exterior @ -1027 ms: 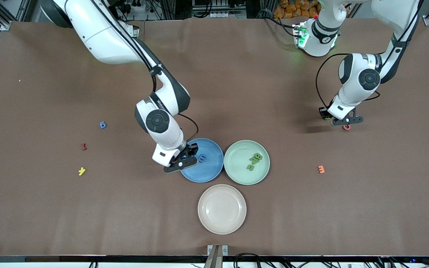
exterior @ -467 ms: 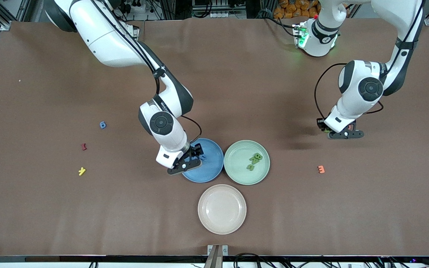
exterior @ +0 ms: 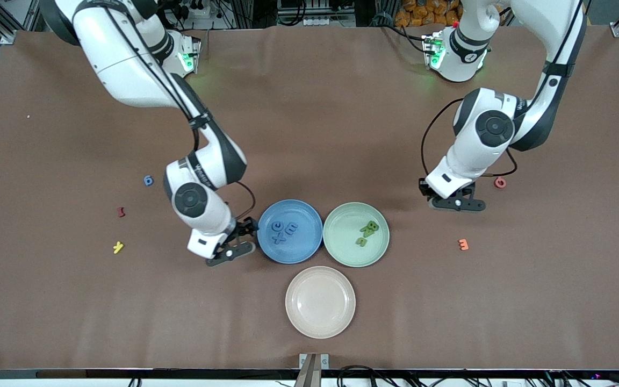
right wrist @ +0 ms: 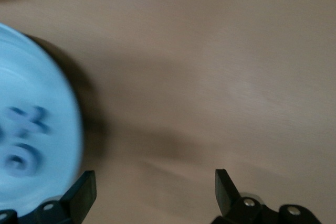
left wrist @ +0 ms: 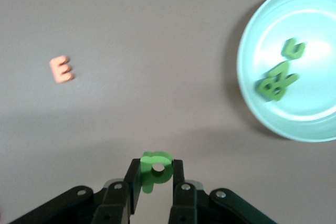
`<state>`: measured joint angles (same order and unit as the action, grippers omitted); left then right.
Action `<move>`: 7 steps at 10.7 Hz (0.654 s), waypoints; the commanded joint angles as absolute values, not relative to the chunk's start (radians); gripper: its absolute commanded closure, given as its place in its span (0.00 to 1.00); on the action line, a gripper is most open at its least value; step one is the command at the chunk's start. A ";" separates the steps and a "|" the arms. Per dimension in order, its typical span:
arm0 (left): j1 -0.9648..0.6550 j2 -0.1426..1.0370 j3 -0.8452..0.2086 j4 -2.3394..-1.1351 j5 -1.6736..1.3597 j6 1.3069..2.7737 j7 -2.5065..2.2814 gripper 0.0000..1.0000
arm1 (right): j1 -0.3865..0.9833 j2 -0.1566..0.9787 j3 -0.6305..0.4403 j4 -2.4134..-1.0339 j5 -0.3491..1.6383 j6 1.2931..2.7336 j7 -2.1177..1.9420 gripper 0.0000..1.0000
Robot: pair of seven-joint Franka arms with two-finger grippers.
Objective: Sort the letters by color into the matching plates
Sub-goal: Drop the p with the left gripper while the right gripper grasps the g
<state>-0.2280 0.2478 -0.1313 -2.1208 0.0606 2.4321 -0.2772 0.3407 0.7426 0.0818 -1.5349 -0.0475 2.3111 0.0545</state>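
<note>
I will let go of the green letter P, now hanging over bare table, with my left gripper on the green plate (exterior: 365,220) (left wrist: 296,92), next to the B, toward the blue plate.
My left gripper (left wrist: 156,179) is shut on a small green letter (left wrist: 156,167). In the front view the left gripper (exterior: 457,205) hangs over bare table between the pink piece and the pale green plate (exterior: 343,243). That green plate (left wrist: 251,95) holds three green letters (exterior: 367,231) (left wrist: 278,80). The blue plate (exterior: 303,245) (right wrist: 52,98) holds three blue letters (exterior: 283,231) (right wrist: 23,142). My right gripper (exterior: 230,251) (right wrist: 155,192) is open and empty, just off the blue plate's rim toward the right arm's end. One blue letter (exterior: 148,180) lies alone on the table.
A cream plate (exterior: 320,322) sits nearer the front camera than the two coloured plates. A dark red piece (exterior: 121,212) and a yellow piece (exterior: 119,247) lie toward the right arm's end. An orange piece (exterior: 463,244) (left wrist: 62,70) and a pink piece (exterior: 500,183) lie toward the left arm's end.
The right gripper opened over the blue plate, left a blue letter there and drew back off its rim. The left gripper carried the green letter from beside the pink piece toward the green plate.
</note>
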 commanded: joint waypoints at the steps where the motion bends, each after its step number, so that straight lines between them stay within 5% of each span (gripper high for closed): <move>1: -0.287 0.372 -0.138 -1.955 0.031 2.402 -0.302 1.00 | 0.253 0.580 0.077 -1.760 -0.060 2.356 -0.108 0.00; 7: -0.344 0.540 -0.205 -1.804 0.035 2.402 -0.485 1.00 | 0.094 0.316 0.078 -2.204 -0.060 2.506 -0.406 0.00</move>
